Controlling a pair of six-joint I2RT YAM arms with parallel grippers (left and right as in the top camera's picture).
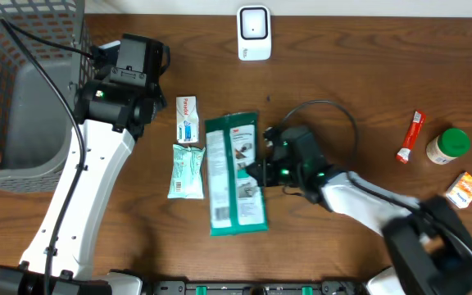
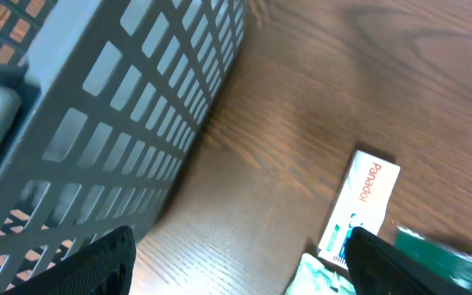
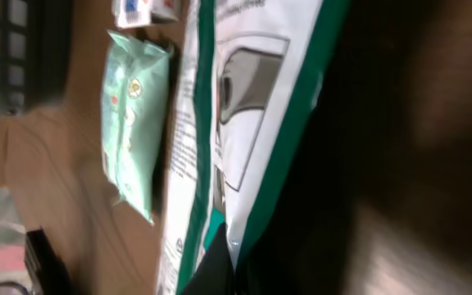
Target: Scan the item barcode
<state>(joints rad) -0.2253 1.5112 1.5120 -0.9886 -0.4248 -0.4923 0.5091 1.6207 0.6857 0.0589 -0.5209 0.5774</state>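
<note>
I should let go of the green and white packet with my right gripper on the wood (image 1: 260, 197) by the packet's gripped edge, nearer the front of the table.
A green and white packet (image 1: 236, 176) lies flat at the table's middle. My right gripper (image 1: 257, 174) is at the packet's right edge, low over the wood, and is shut on that edge. In the right wrist view the packet (image 3: 252, 123) fills the centre and its rim runs in between the dark fingers of the right gripper (image 3: 224, 262). A white scanner (image 1: 253, 33) stands at the table's far edge. My left gripper (image 1: 138, 111) hangs open beside the basket, holding nothing. In the left wrist view the left gripper (image 2: 240, 262) shows both fingers wide apart over bare wood.
A grey plastic basket (image 1: 23, 90) (image 2: 121, 106) fills the left side. A white Panadol box (image 1: 187, 119) (image 2: 363, 205) and a mint packet (image 1: 187, 170) (image 3: 133, 123) lie left of the green packet. A red tube (image 1: 412, 137), a green-lidded jar (image 1: 449, 146) and an orange box (image 1: 464, 190) sit far right.
</note>
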